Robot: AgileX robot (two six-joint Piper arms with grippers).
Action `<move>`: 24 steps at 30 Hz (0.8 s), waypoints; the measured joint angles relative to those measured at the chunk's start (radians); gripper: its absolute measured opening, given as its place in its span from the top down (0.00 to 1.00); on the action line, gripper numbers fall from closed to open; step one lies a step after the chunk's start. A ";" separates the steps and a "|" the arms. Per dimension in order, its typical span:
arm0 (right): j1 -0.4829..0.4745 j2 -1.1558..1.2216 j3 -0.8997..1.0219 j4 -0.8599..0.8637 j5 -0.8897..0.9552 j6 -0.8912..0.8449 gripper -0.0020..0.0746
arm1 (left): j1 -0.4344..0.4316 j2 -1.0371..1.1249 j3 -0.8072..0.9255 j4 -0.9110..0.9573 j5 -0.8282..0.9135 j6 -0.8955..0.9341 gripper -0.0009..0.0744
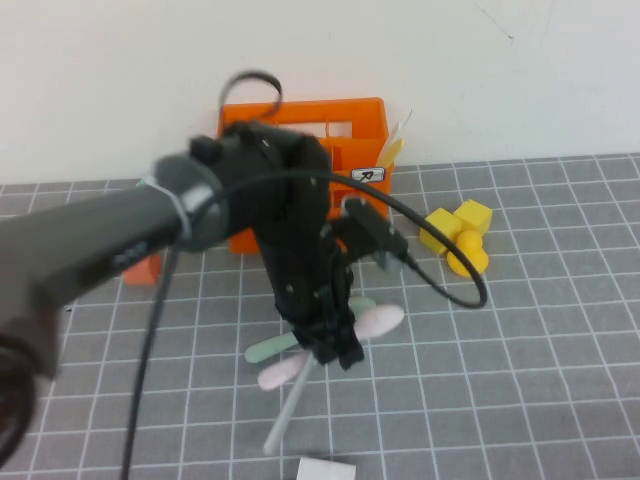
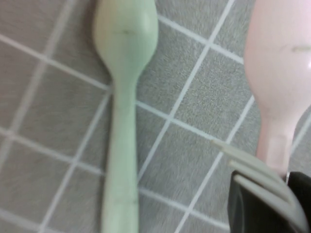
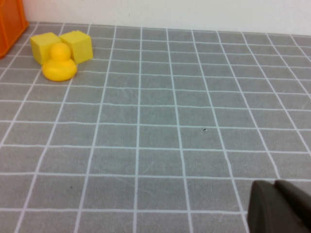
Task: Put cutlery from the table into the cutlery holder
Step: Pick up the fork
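Note:
My left gripper pinches the pink spoon's handle with the fork, so next I put both down first, then take only the fork's neck (image 2: 277,189).
My left gripper (image 1: 335,352) is low over the table (image 1: 520,380), shut on the grey-blue fork (image 1: 285,420). The fork's handle sticks out toward the front edge. In the left wrist view its tines (image 2: 252,167) project past the dark fingers (image 2: 243,206) and lie over the pale pink spoon (image 2: 282,73). Beside it on the grid lies the mint-green spoon (image 2: 124,97). In the high view the pink spoon (image 1: 380,320) and green spoon (image 1: 268,351) lie side by side under the arm. The orange cutlery holder (image 1: 360,120) stands at the back. My right gripper (image 3: 279,208) rests shut above bare table.
Two yellow blocks (image 1: 462,222) and a yellow duck (image 1: 467,258) sit right of the holder; the duck (image 3: 59,67) also shows in the right wrist view. A small orange cube (image 1: 142,270) is at the left. Pale sticks (image 1: 395,145) stand in the holder. A white object (image 1: 325,470) lies at the front edge.

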 joint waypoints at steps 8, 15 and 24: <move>0.000 0.000 0.000 0.000 0.000 0.000 0.98 | 0.000 0.111 0.000 0.002 -0.008 -0.013 0.84; 0.000 0.000 0.000 0.000 0.000 0.000 0.98 | 0.000 0.111 0.000 0.004 -0.026 -0.043 0.84; 0.000 0.000 0.000 0.000 0.000 0.000 0.98 | 0.000 0.111 0.000 0.037 0.008 -0.078 0.61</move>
